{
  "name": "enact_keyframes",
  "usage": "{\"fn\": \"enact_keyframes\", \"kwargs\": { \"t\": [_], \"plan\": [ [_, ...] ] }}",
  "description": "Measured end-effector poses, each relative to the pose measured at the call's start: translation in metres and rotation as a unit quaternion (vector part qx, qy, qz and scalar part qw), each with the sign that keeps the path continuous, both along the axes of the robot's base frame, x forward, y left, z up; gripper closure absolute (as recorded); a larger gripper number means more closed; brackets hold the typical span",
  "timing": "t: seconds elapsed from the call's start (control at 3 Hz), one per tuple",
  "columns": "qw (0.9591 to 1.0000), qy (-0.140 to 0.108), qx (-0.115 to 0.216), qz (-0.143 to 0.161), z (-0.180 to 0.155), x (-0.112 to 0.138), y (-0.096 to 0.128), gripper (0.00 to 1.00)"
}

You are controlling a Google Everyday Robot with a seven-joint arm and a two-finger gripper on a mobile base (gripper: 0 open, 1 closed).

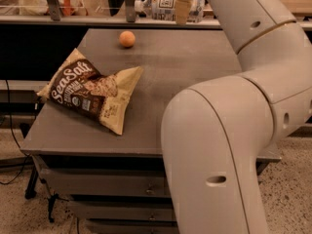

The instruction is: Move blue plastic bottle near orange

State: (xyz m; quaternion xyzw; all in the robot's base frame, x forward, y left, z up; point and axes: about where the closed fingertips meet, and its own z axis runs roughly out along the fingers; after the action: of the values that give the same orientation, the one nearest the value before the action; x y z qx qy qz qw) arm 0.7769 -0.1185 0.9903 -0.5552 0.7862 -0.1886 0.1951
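Next, I need to lower the plastic bottle onto the grey table [158, 45], in between the orange and my white arm; it's too early to open my gripper.
The plastic bottle [163, 7] is a clear bottle with a white label. It lies sideways in the air above the table's far edge, cap pointing left. My gripper [183, 9] is shut on the bottle near its middle, one tan finger [182, 10] across the label. The orange [127, 38] sits on the grey table [185, 67] near the far edge, to the left of and below the bottle, apart from it.
A tan and brown Sea Salt chip bag [92, 90] lies on the table's left half. My white arm [229, 130] fills the right foreground and hides the table's right side. Drawers [107, 189] sit under the tabletop. A railing runs behind the table.
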Motion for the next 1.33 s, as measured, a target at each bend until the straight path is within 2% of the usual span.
{"fn": "enact_keyframes", "kwargs": {
  "t": [0.33,0.67,1.33],
  "plan": [
    [1.0000,0.000,0.000,0.000,0.000,0.000,0.000,1.00],
    [1.0000,0.000,0.005,-0.005,-0.015,0.009,0.002,1.00],
    [0.9995,0.022,0.011,-0.018,-0.057,0.022,0.005,1.00]
  ]
}}
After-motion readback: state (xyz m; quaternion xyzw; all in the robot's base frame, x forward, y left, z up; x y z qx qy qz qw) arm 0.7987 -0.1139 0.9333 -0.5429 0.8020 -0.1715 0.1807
